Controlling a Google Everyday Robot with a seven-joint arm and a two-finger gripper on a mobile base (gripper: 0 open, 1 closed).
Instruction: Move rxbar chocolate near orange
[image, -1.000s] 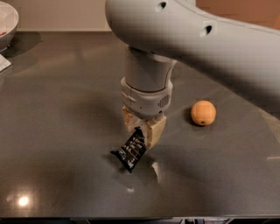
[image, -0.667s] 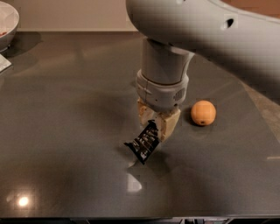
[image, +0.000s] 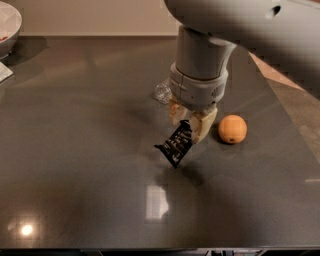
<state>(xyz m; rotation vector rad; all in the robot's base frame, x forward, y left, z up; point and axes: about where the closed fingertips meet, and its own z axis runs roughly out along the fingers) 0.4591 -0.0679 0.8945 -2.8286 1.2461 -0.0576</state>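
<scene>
I need to release the rxbar chocolate, which hangs tilted above the table now, on the table (image: 206, 112) between the orange and the clear plastic bottle.
The rxbar chocolate (image: 176, 143) is a small black wrapper with white text. It hangs tilted from my gripper (image: 189, 125), above the dark table (image: 75, 150), with its shadow below it. My gripper is shut on the bar's upper end. The orange (image: 232, 129) sits on the table just right of my gripper, a short gap from my tan fingers (image: 204, 124). The bar hangs to the left of the orange and lower in the view.
A clear plastic bottle (image: 162, 91) lies behind my gripper, mostly hidden by the arm. A white bowl (image: 7, 25) stands at the far left back corner. The table's right edge (image: 287, 115) runs diagonally past the orange.
My gripper has moved to the right with the bar in it, closer to the orange. The bar is lifted off the table.
</scene>
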